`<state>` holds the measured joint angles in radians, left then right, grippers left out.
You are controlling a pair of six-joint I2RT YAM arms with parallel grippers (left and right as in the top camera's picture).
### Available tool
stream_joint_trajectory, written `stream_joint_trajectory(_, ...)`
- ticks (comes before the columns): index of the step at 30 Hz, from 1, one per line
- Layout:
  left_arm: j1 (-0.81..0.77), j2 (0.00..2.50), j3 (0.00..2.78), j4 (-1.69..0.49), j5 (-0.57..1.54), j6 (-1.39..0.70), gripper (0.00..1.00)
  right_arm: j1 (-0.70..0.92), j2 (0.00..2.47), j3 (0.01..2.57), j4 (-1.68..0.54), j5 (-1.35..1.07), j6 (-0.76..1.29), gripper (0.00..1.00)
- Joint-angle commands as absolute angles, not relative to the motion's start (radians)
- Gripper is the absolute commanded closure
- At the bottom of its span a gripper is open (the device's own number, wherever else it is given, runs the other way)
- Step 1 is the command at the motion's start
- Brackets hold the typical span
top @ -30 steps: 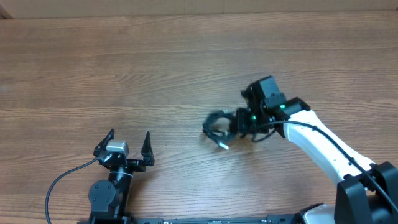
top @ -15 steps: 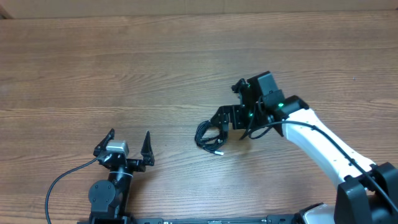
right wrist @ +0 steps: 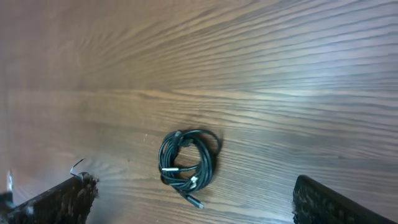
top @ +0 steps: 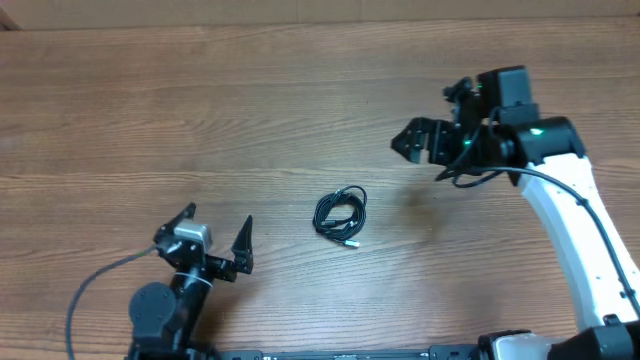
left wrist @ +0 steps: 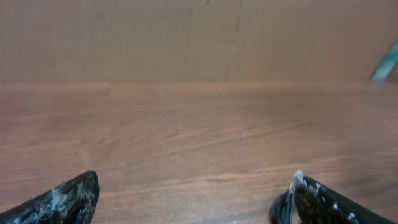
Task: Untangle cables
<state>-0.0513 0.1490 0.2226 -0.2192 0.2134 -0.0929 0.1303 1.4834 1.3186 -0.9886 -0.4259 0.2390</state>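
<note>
Next, I close my left gripper on the near side [top: 317, 216] [left wrist: 277, 213] of the black cable coil, the side that faces that gripper, away from the pale plug end.
The cables [top: 340, 215] lie on the wooden table [top: 200, 100] as one small black coil with plug ends sticking out, near the middle front. In the right wrist view the cables [right wrist: 186, 165] show pale plug tips and sit on the wood between and beyond my fingers. My right gripper [top: 428, 118] hangs open above the table, up and to the right of the coil, holding nothing. Its jaws frame the bottom corners of the right wrist view [right wrist: 193, 181]. My left gripper [top: 219, 215] stands open at the front left, left of the coil, and is empty [left wrist: 194, 179].
A thicker black arm cable [top: 95, 290] curls beside the left arm's base at the front left. The right arm's white link [top: 570, 230] runs down the right side. Bare wood surrounds the coil.
My right gripper has opened and let go of the cables, then lifted away up and to the right. The coil now rests on the table. The left gripper shifted slightly.
</note>
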Motion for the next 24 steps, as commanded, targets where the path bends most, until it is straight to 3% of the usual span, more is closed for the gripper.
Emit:
stream_joint_trajectory(1, -0.047, 0.283, 0.383, -0.273, 0.244, -0.063, 0.00, 0.117, 1.453, 1.341, -0.990, -0.421, 0.238, 0.00)
stream_joint_trajectory(16, -0.093, 1.139, 1.140, -0.841, 0.425, -0.054, 0.01, 0.117, 1.453, 1.341, -1.017, -0.421, 0.238, 0.00)
stream_joint_trajectory(24, -0.162, 1.429, 1.176, -0.755, 0.710, -0.049, 0.03, 0.117, 1.453, 1.341, -1.035, -0.421, 0.238, 0.00)
